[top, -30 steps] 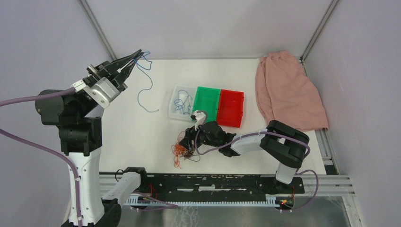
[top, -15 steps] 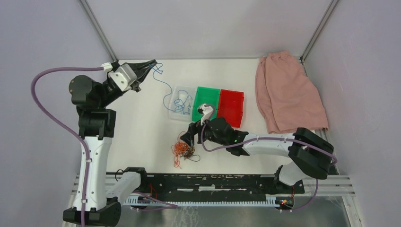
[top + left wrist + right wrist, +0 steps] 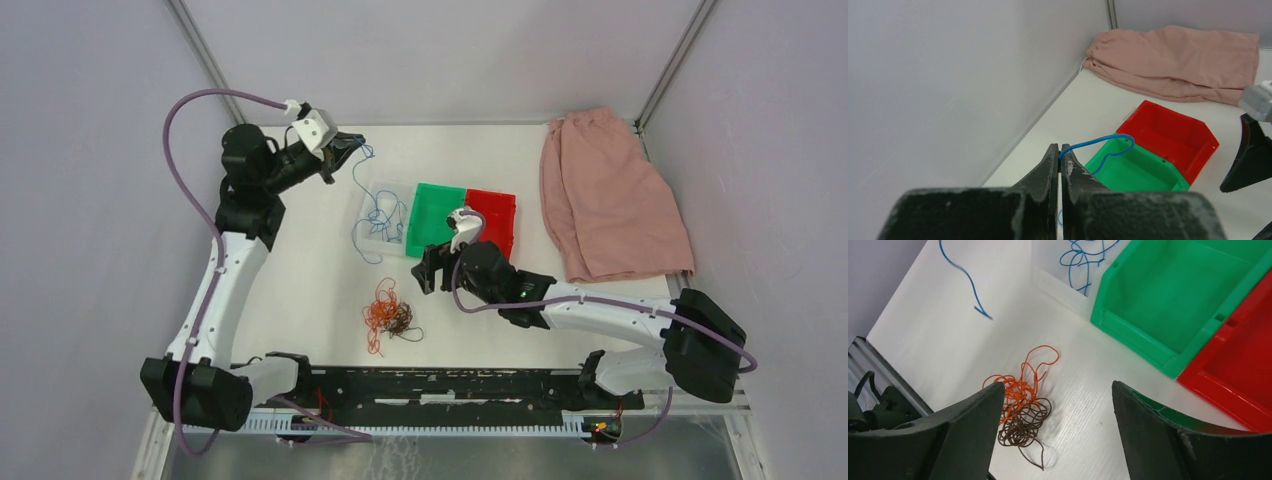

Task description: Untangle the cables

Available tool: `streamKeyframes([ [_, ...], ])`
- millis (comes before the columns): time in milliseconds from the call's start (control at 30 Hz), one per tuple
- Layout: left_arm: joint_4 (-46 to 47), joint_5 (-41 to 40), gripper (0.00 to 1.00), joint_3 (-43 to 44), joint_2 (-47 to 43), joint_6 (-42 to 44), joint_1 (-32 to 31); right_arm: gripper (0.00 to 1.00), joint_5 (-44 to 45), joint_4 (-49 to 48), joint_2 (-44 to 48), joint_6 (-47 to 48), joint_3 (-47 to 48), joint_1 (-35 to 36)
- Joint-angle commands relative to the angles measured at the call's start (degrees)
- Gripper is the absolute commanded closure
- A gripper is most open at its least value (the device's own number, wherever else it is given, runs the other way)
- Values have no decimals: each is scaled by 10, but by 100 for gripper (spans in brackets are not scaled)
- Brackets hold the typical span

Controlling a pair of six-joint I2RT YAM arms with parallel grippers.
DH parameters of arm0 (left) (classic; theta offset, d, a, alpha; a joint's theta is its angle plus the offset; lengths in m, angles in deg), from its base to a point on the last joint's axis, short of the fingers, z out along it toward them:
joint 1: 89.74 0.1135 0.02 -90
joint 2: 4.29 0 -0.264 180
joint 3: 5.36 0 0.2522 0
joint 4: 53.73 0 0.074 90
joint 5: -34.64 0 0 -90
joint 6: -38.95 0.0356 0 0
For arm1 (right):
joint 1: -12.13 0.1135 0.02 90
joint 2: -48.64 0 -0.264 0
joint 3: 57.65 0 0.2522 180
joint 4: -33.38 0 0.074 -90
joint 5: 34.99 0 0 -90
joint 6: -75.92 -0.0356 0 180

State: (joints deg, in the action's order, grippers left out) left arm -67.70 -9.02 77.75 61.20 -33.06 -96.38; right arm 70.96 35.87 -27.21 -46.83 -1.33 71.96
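Note:
The blue cable, now held high at the back, will be released by my left gripper inside the clear bin (image 3: 388, 220) beside the green bin.
My left gripper (image 3: 352, 146) is shut on a blue cable (image 3: 362, 205), held high at the back left; the cable's loose end dangles in the air near the clear bin (image 3: 372, 203). In the left wrist view the jaws (image 3: 1059, 150) pinch the blue cable (image 3: 1103, 140). More blue cable (image 3: 384, 217) lies coiled in the clear bin. An orange-red and dark brown tangle (image 3: 388, 317) lies on the table, also in the right wrist view (image 3: 1020, 405). My right gripper (image 3: 430, 270) is open and empty, above and right of the tangle.
A green bin (image 3: 436, 217) and a red bin (image 3: 488, 230) stand next to the clear bin. A pink cloth (image 3: 610, 195) lies at the back right. Grey walls enclose the white table. A black rail runs along the near edge (image 3: 440, 385).
My left gripper has swung right toward the clear bin with the blue cable. My right gripper has lifted up and to the right, away from the orange and brown tangle.

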Motion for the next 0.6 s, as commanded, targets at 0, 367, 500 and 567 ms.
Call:
streamKeyframes([
  [0,23,-34,97,3,41,44,-17,15,43,33,36,7,13,-11],
  [367,28,-69,97,9,137,131,-48,15,55,53,85,-2,-20,-42],
  [500,34,-89,97,23,160,155,-54,15,53,58,86,-10,-26,-59],
  [567,47,-101,97,35,166,156,-54,15,48,57,82,-12,-25,-63],
])
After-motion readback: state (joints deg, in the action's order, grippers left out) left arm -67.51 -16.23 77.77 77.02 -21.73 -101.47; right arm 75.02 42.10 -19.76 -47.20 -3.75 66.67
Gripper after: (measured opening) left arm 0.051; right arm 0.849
